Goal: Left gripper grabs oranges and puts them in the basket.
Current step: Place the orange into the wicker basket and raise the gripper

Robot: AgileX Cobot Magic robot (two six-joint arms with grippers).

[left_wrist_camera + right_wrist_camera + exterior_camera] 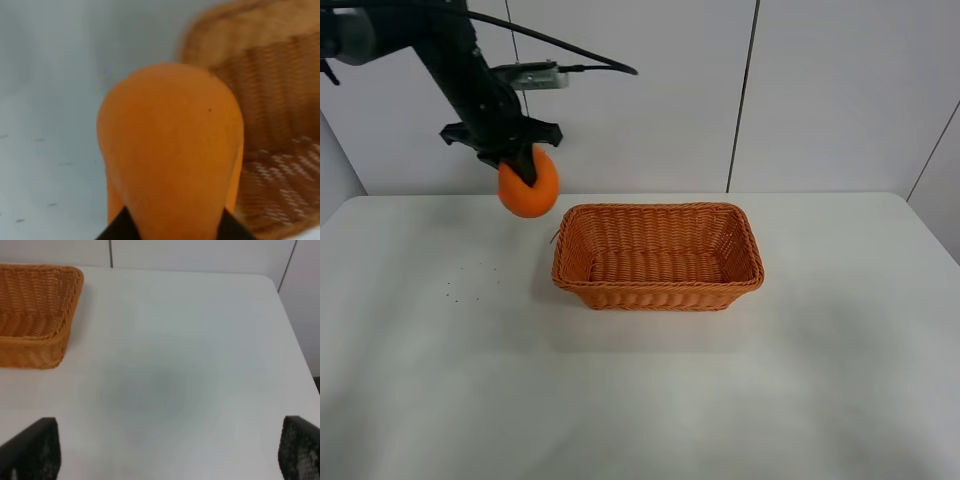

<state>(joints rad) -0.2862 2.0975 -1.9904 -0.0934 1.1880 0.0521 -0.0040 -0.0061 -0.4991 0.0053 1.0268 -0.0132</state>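
The robot's left gripper will release the orange on the middle of the wicker basket's bottom (649, 253).
My left gripper (525, 165) is shut on the orange (528, 188) and holds it in the air, above the table and just left of the basket's (658, 293) left end. In the left wrist view the orange (170, 150) fills the middle, with the basket (280, 100) blurred beyond it. The basket is a rectangular woven wicker one, empty, at the table's middle. My right gripper (165, 452) is open, its fingertips (30, 450) spread wide above bare table to the right of the basket (35, 315). The right arm is out of the high view.
The white table (820, 380) carries only the basket. Small dark specks (470, 285) lie on its left part. A white panelled wall (820, 90) stands behind the table's far edge.
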